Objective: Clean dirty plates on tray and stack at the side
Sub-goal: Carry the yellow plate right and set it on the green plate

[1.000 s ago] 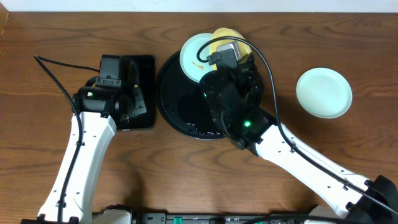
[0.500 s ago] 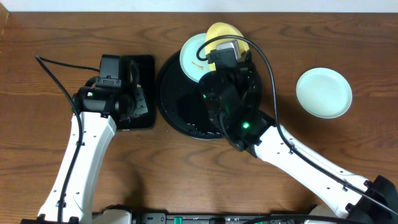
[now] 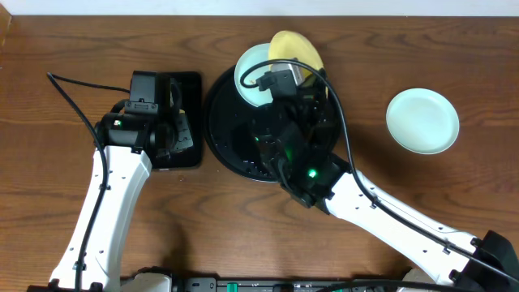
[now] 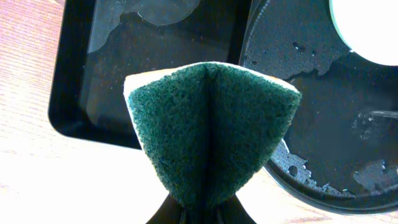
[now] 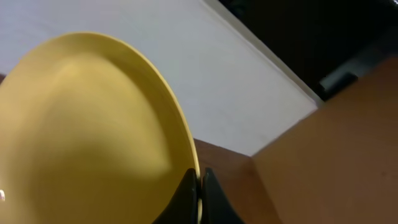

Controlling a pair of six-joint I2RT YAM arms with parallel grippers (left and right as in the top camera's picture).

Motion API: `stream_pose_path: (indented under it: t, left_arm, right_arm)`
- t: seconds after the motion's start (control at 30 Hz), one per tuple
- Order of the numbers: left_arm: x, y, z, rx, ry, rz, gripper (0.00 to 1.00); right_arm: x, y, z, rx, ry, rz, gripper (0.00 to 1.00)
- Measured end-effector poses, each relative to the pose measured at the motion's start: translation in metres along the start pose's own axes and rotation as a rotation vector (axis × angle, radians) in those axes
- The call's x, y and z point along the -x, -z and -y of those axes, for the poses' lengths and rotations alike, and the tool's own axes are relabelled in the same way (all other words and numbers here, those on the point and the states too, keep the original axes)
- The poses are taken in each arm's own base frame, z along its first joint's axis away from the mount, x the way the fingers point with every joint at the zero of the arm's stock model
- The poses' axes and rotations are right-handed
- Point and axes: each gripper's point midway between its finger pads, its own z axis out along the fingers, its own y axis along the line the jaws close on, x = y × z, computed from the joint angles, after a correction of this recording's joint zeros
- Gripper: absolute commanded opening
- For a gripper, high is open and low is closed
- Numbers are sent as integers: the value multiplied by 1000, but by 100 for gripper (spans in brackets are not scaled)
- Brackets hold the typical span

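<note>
My right gripper is going to let go of the pale yellow plate, tilted up over the tray's back now, on top of the mint-blue plate lying on the bare table (image 3: 424, 122).
My right gripper (image 5: 198, 177) is shut on the rim of the pale yellow plate (image 5: 87, 130), which it holds tilted up over the back of the round black tray (image 3: 227, 134). From overhead the yellow plate (image 3: 293, 49) shows above the right wrist. A mint-blue plate (image 3: 253, 73) rests on the tray's far rim, partly hidden by the arm. Another mint-blue plate (image 3: 422, 120) lies on the table at the right. My left gripper (image 4: 208, 211) is shut on a folded green sponge (image 4: 208, 130), above the gap between the rectangular tray and the round tray (image 4: 323, 130).
A rectangular black tray (image 4: 112, 68) holding water lies left of the round tray, under the left wrist (image 3: 146, 113). Water drops lie on the round tray's floor. The right arm (image 3: 381, 219) crosses the table from the front right.
The right gripper has tipped the yellow plate up and moved left over the tray, covering more of the mint-blue plate. The left arm has not moved.
</note>
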Motion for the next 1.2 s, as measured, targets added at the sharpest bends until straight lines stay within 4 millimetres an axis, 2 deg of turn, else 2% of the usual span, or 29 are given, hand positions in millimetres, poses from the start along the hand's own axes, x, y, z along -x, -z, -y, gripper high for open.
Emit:
stream_pose_path:
  t: [0.2, 0.27, 0.33, 0.43, 0.57, 0.7, 0.8, 0.93, 1.07, 1.13, 1.2]
  left_arm:
    - [0, 0, 0, 0, 0, 0, 8]
    - [0, 0, 0, 0, 0, 0, 8]
    - [0, 0, 0, 0, 0, 0, 8]
    - [-1, -1, 0, -1, 0, -3, 8]
    - [-2, -1, 0, -1, 0, -5, 8]
    - [-2, -2, 0, -1, -1, -6, 8]
    - [-2, -2, 0, -1, -1, -6, 8]
    - [-2, -2, 0, -1, 0, -7, 8]
    - [-2, -2, 0, -1, 0, -6, 8]
    - [-2, -2, 0, -1, 0, -6, 8]
    - [-2, -2, 0, -1, 0, -5, 8]
  right_arm:
    - [-10, -3, -7, 33, 84, -18, 1]
    - [-17, -13, 1, 8, 86, -44, 1]
    - [-29, -33, 14, -31, 85, -91, 1]
    - [-61, -66, 33, -50, 101, -190, 1]
    - [-122, -103, 47, 34, 57, -374, 1]
    - [-188, -135, 64, 167, -185, -588, 1]
    - [-233, -158, 93, 248, -455, -715, 1]
    - [-273, -168, 136, 249, -686, -794, 1]
    - [-300, -165, 162, 234, -812, -853, 3]
    - [-308, -163, 169, 226, -852, -865, 12]
    - [-312, -162, 172, 221, -879, -873, 31]
